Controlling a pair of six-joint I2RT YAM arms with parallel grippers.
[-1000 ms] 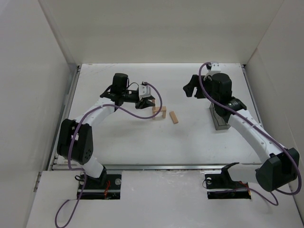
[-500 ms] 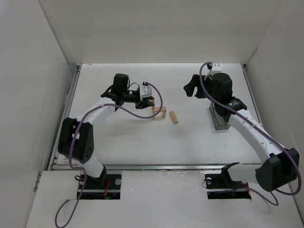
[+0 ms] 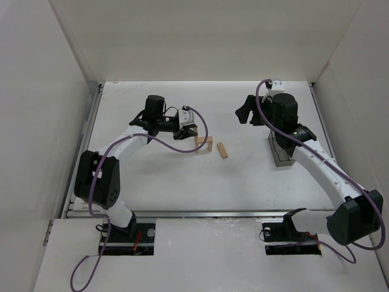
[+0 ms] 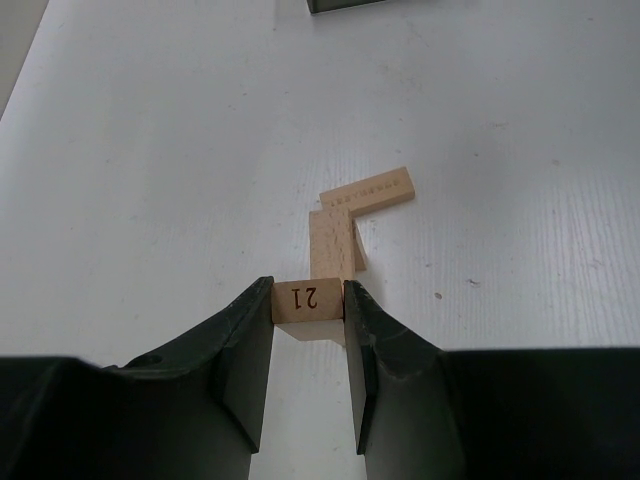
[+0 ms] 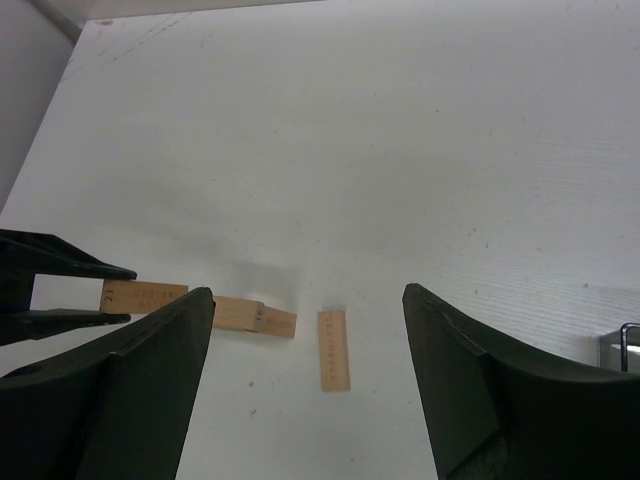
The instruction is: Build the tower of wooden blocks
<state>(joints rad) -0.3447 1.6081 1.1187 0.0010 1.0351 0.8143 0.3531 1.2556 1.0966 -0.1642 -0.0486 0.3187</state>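
Observation:
Next, my left gripper sets the plank marked 21 down upright on the end of the bridging plank (image 3: 197, 142) (image 4: 326, 328) closest to me.
My left gripper (image 3: 186, 130) (image 4: 308, 292) is shut on the end of a tan wooden plank (image 4: 309, 299) marked 21. The plank stands upright on a second plank (image 4: 356, 250), which lies raised across upright planks on the table. Together they form the small cluster of planks (image 3: 204, 143) in the top view. A loose plank (image 3: 223, 150) (image 5: 334, 349) lies flat just to the right of the cluster. My right gripper (image 3: 245, 113) (image 5: 308, 292) is open and empty, held above the table to the right of the planks.
A small grey bin (image 3: 281, 152) stands at the right beside the right arm; its dark edge (image 4: 345, 5) shows at the top of the left wrist view. White walls enclose the table (image 3: 182, 182) on the left, back and right.

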